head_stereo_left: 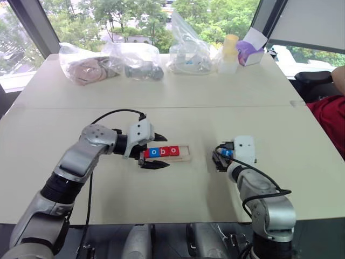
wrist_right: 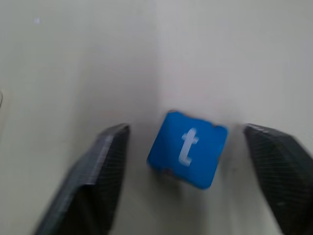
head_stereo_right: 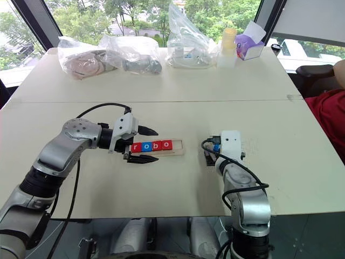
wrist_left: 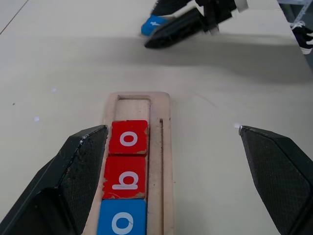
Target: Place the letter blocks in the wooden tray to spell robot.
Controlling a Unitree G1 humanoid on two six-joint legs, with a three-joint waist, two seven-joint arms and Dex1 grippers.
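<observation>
Next, my right gripper turns and grips the letter's top and bottom sides [wrist_right: 199, 121], because a finger is beside the side of the blue t block that must meet the red o.
The wooden tray [head_stereo_right: 178, 150] lies at mid-table. It holds letter blocks from its left end: red r [head_stereo_right: 136, 147], blue o [head_stereo_right: 145, 146], red b [head_stereo_right: 156, 145], red o [head_stereo_right: 166, 144]. Its right-end slot [wrist_left: 133, 107] is bare. My left gripper [head_stereo_right: 157, 144] is open, one finger on each long side of the tray's left part, touching no block. To the tray's right, the blue t block [wrist_right: 188, 155] sits on the table between the fingers [wrist_right: 98, 181] of my open right gripper [head_stereo_left: 221, 159], with a gap on both sides.
Along the table's far edge lie clear plastic bags [head_stereo_left: 86, 65] with items, a yellow-capped bottle [head_stereo_left: 229, 53] and a purple box [head_stereo_left: 249, 53]. A person's red sleeve [head_stereo_left: 331, 121] is at the right edge. Bare tabletop [head_stereo_left: 188, 116] lies between tray and bags.
</observation>
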